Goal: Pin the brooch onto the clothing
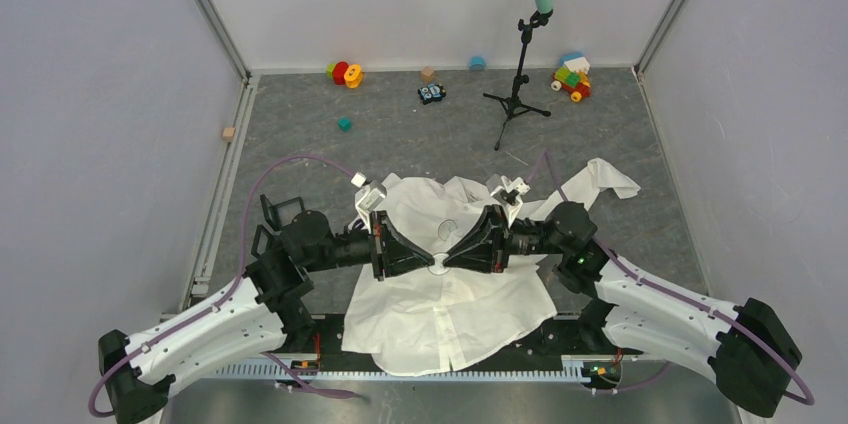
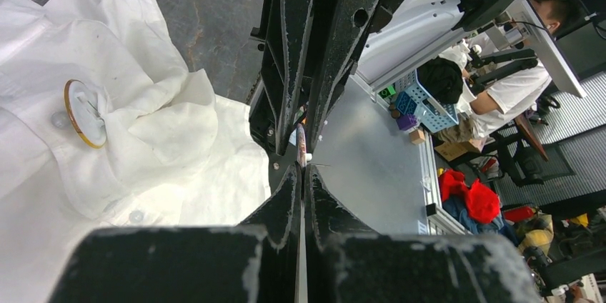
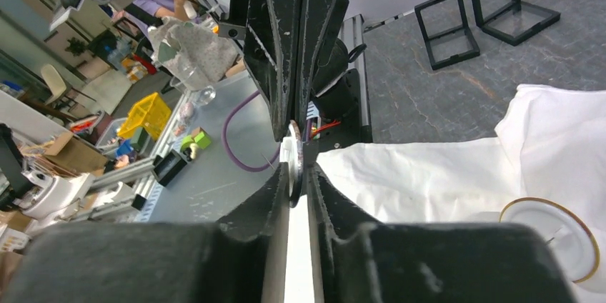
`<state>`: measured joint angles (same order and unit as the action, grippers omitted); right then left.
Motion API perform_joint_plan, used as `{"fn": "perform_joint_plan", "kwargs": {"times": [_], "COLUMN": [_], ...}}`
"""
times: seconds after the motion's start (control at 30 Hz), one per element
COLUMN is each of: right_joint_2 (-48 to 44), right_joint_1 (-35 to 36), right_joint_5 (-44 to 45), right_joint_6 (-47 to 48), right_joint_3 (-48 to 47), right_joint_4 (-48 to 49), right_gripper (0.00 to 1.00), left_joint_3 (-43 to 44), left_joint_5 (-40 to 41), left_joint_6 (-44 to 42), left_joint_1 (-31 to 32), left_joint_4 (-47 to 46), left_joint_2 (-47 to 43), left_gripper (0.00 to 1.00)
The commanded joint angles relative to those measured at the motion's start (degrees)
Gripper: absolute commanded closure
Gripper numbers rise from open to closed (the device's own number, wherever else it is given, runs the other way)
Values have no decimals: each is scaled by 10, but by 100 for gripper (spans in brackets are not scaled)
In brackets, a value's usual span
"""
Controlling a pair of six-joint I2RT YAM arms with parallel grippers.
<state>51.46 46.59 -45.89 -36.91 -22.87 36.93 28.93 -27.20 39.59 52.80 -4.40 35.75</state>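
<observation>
I can see the brooch's pin sits close to my left gripper's fingers, so next I open that gripper and grip nearer the brooch's edge (image 3: 294,131) while my right gripper holds it steady.
The clothing, a white shirt (image 1: 450,314), lies spread and rumpled on the grey table between the two arms. Above its middle my left gripper (image 1: 430,262) and right gripper (image 1: 447,262) meet tip to tip. The brooch (image 3: 293,156), a thin round disc seen edge-on, stands between them. In the left wrist view my left gripper (image 2: 301,169) is shut on the brooch's edge (image 2: 301,144). My right gripper (image 3: 294,174) is closed on the same disc from the other side. A gold-rimmed white disc (image 2: 84,112) lies on the shirt (image 2: 164,131) beside them, and shows too as the gold-rimmed disc (image 3: 550,235).
A black tripod stand (image 1: 520,94) with a mint-green top stands behind the shirt. Toys lie along the back wall: stacking rings (image 1: 345,73), a small car (image 1: 431,94), a block vehicle (image 1: 572,77). A teal cube (image 1: 344,124) and a wooden cube (image 1: 228,133) sit at the left.
</observation>
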Motion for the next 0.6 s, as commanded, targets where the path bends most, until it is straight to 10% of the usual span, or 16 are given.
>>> {"fn": "perform_joint_plan", "kwargs": {"times": [0.0, 0.23, 0.57], "right_joint_2": [2, -4, 0], "right_joint_1": [-3, -4, -8], "right_joint_5": [-11, 15, 21], "right_joint_6": [-13, -27, -44], "right_joint_3": [4, 14, 19], "right_joint_4": [42, 64, 75], "right_gripper": [89, 100, 100], "left_joint_3": [1, -9, -5], "left_joint_5": [-9, 6, 9], "left_joint_6": [15, 22, 15], "left_joint_1": [2, 2, 2], "left_joint_4": [-34, -31, -12], "left_joint_2": [3, 7, 19], "left_gripper": [98, 58, 65]}}
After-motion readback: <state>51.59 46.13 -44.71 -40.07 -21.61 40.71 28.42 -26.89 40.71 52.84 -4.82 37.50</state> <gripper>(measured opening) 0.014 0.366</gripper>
